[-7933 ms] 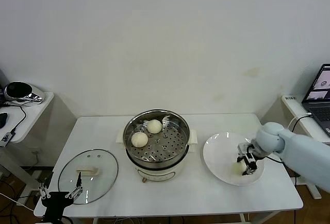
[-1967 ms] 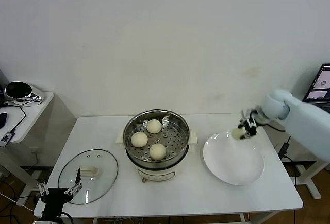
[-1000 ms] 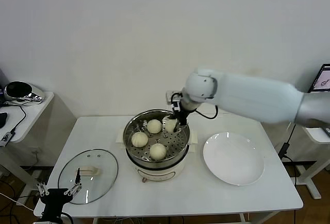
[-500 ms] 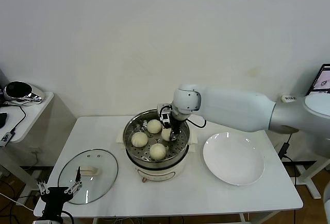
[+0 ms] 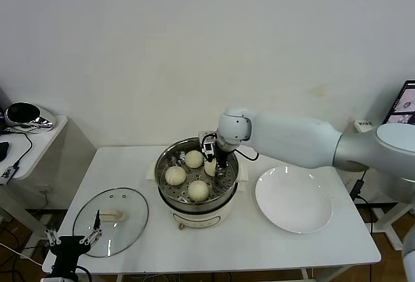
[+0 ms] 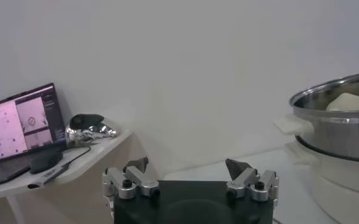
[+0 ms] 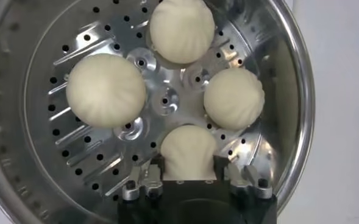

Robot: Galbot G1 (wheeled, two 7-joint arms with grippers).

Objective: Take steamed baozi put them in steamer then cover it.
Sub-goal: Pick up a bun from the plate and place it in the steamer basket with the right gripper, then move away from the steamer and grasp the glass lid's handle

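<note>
My left gripper moves to the glass lid's cream handle (image 5: pixel 111 215) next and closes there, since the lid has to cover the steamer.
The steamer (image 5: pixel 194 208) stands mid-table. Three baozi lie on its perforated tray (image 7: pixel 75 152): one at the far side (image 5: pixel 194 159), one at the left (image 5: pixel 175 176), one at the front (image 5: pixel 198 190). My right gripper (image 5: pixel 213 164) reaches into the pot and is shut on the fourth baozi (image 5: pixel 210 167), low at the tray's right. In the right wrist view the fingers (image 7: pixel 152 175) press both sides of that bun (image 7: pixel 189 152). My left gripper (image 5: pixel 72 238) is open and empty, parked above the table's front left corner.
The glass lid (image 5: pixel 110 220) with its cream handle lies flat on the table's left. The white plate (image 5: pixel 293 199) at the right holds nothing. A side table with a dark object (image 5: pixel 23 115) stands far left. A laptop (image 5: pixel 405 104) shows at the right edge.
My right arm carried the last baozi from over the plate leftward into the steamer and lowered it onto the tray's right side. The left arm has not moved.
</note>
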